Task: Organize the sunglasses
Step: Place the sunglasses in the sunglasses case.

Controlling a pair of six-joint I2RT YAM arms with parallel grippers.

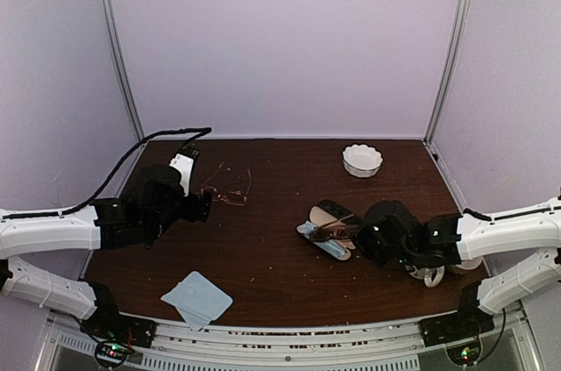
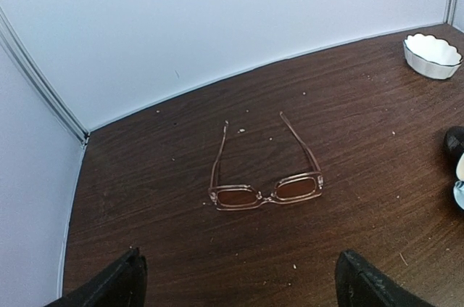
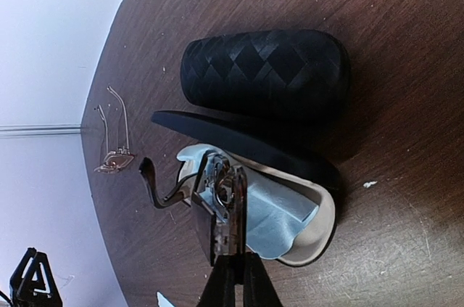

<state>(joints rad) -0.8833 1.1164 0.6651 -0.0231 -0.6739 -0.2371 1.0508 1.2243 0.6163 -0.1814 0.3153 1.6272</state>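
My right gripper needs to release the dark-framed sunglasses on the blue cloth inside the open black case [image 1: 325,239] [image 3: 257,204]. The sunglasses are held over that case now.
The reddish-copper sunglasses [image 1: 230,194] lie unfolded on the brown table, lenses toward my left gripper [image 1: 203,206]. In the left wrist view those sunglasses [image 2: 266,192] rest just ahead of my left gripper [image 2: 239,287], which is open and touches nothing. My right gripper [image 3: 237,260] is shut on the dark-frame sunglasses [image 3: 205,223], holding them over the open black case [image 3: 264,67], whose cream inside holds a blue cloth [image 3: 286,209]. One temple sticks out past the case's end. From above, the dark pair [image 1: 331,229] sits at the case [image 1: 326,211] beside my right gripper [image 1: 355,232].
A white scalloped bowl [image 1: 362,160] stands at the back right. A second light-blue cloth [image 1: 197,298] lies near the front edge on the left. A white ring-shaped object [image 1: 432,276] sits under my right arm. Walls close in the table on three sides.
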